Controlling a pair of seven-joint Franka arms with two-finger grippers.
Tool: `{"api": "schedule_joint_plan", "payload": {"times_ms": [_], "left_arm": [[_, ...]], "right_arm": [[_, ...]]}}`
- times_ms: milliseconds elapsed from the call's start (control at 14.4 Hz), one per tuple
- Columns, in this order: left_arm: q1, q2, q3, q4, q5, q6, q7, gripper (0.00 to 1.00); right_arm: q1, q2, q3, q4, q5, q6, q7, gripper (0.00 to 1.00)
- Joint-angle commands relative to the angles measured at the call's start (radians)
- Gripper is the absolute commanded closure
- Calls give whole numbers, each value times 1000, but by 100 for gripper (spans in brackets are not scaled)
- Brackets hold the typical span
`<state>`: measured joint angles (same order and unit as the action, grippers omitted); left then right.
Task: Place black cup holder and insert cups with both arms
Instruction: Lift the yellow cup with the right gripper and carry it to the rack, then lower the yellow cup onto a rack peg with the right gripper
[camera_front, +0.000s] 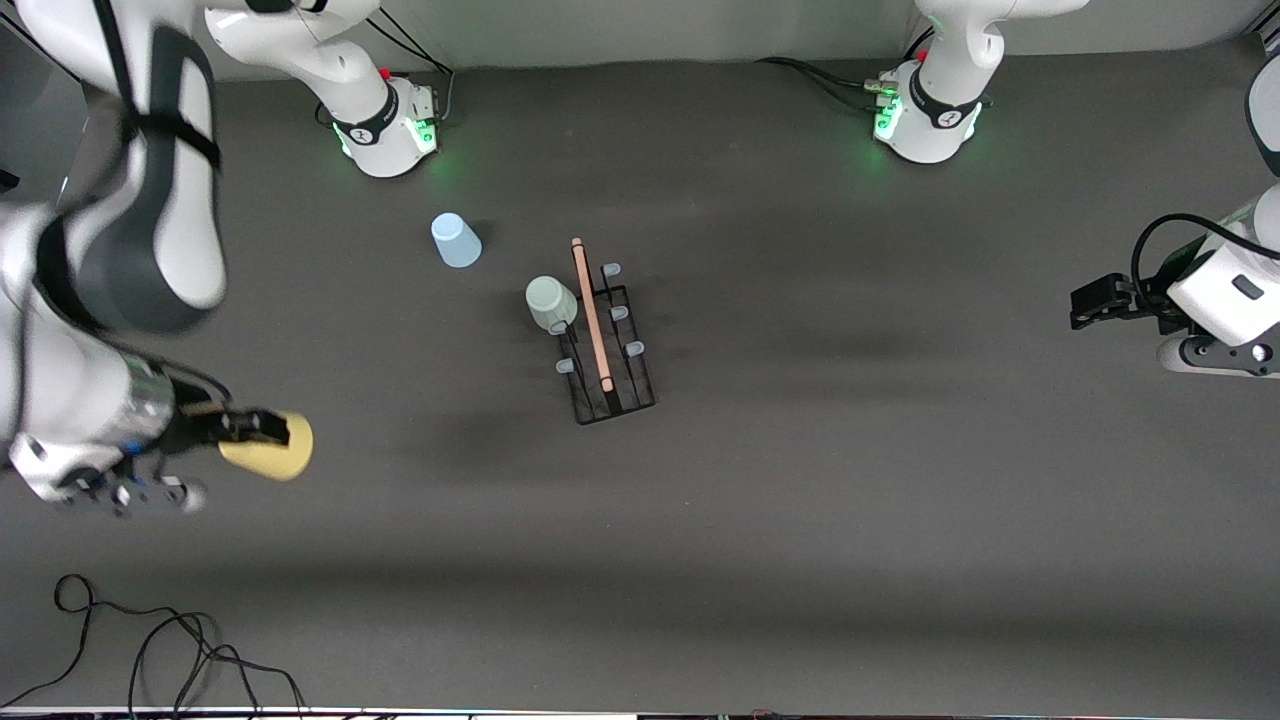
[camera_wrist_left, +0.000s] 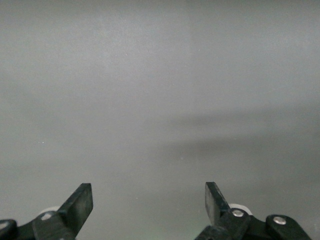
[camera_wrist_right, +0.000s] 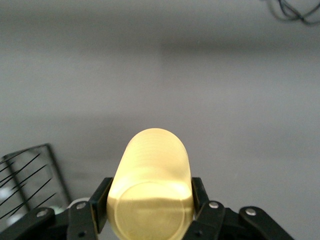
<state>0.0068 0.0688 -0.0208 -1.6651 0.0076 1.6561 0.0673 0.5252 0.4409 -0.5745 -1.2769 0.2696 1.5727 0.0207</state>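
The robot's right gripper should release the yellow cup on the mint green cup's side of the holder, at the peg (camera_front: 575, 382) farthest from the robot's base.
The black cup holder (camera_front: 612, 352) stands at the middle of the table, its wooden rod handle (camera_front: 591, 310) on top. The mint green cup (camera_front: 551, 304) sits upturned on one of its pegs, on the side toward the right arm's end. The light blue cup (camera_front: 455, 241) stands upturned on the table, farther from the front camera than the holder. My right gripper (camera_front: 265, 428) is shut on the yellow cup (camera_front: 272, 447), also seen in the right wrist view (camera_wrist_right: 150, 180), above the table at the right arm's end. My left gripper (camera_front: 1085, 303) is open and empty (camera_wrist_left: 149, 200), waiting at the left arm's end.
Black cables (camera_front: 150, 650) lie at the table's front edge toward the right arm's end. A corner of the holder's wire base (camera_wrist_right: 30, 175) shows in the right wrist view. The two arm bases (camera_front: 390, 125) stand along the back edge.
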Motion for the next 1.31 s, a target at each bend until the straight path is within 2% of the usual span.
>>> {"api": "schedule_joint_plan", "payload": {"times_ms": [0,277,554,1246], "left_arm": [[2,3,-2,16,11,-21,16,0],[4,5,-2,16,11,-18,16,0],[4,5,-2,16,11,-18,16,0],[4,5,-2,16,11,-19,16,0]], "right_arm": [[97,-45,5,-18,-30,-54,227,95],[287,-30,12,-13,-15,-37,694,96],[438,16,13,-31,12,68,1057,98],[564,36,13,-350,25,463,1094,98]]}}
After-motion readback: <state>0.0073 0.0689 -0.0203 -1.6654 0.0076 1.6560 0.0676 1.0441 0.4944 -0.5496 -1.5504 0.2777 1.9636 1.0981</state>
